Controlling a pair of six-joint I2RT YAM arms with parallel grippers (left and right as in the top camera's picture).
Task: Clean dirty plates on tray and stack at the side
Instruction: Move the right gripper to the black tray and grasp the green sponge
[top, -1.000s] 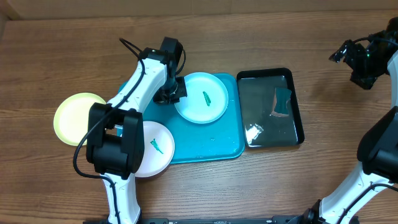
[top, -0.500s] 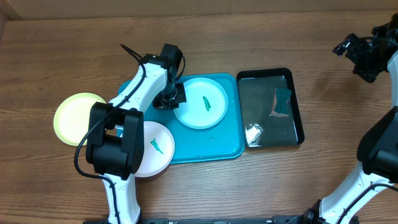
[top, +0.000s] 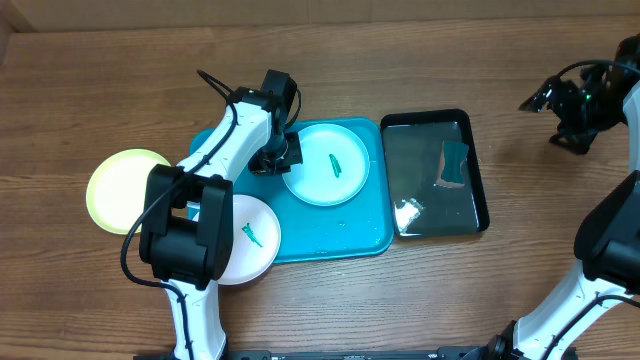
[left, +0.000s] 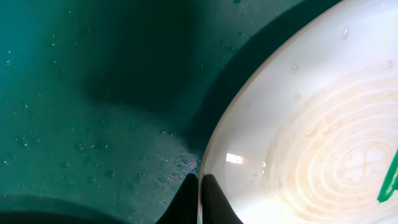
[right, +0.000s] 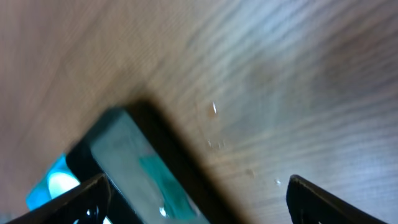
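The teal sponge in the black tray is next, and my right gripper needs to go to it and close on the sponge's middle (top: 452, 164) (right: 168, 186).
The pale blue plate (top: 325, 162) lies on the turquoise tray (top: 330, 235) with a green smear on it. My left gripper (top: 283, 155) is shut on its left rim; in the left wrist view the fingers (left: 200, 193) pinch the rim of the plate (left: 311, 124) above the tray (left: 93, 93). The white plate (top: 245, 238), with a green smear, overhangs the tray's front left corner, partly under my left arm. The yellow-green plate (top: 125, 190) sits on the table left of the tray. My right gripper (top: 560, 105) is open and empty over bare wood at the far right; its fingers (right: 199, 199) are wide apart.
A black tray (top: 478, 170) holding water stands right of the turquoise tray, with a teal sponge (top: 455, 163) and a white patch (top: 408, 213) in it. The right wrist view shows its corner (right: 155, 134) and the sponge (right: 165, 180).
My left gripper has nudged the pale blue plate slightly right and forward. My right gripper has swung left and a little down, toward the black tray.
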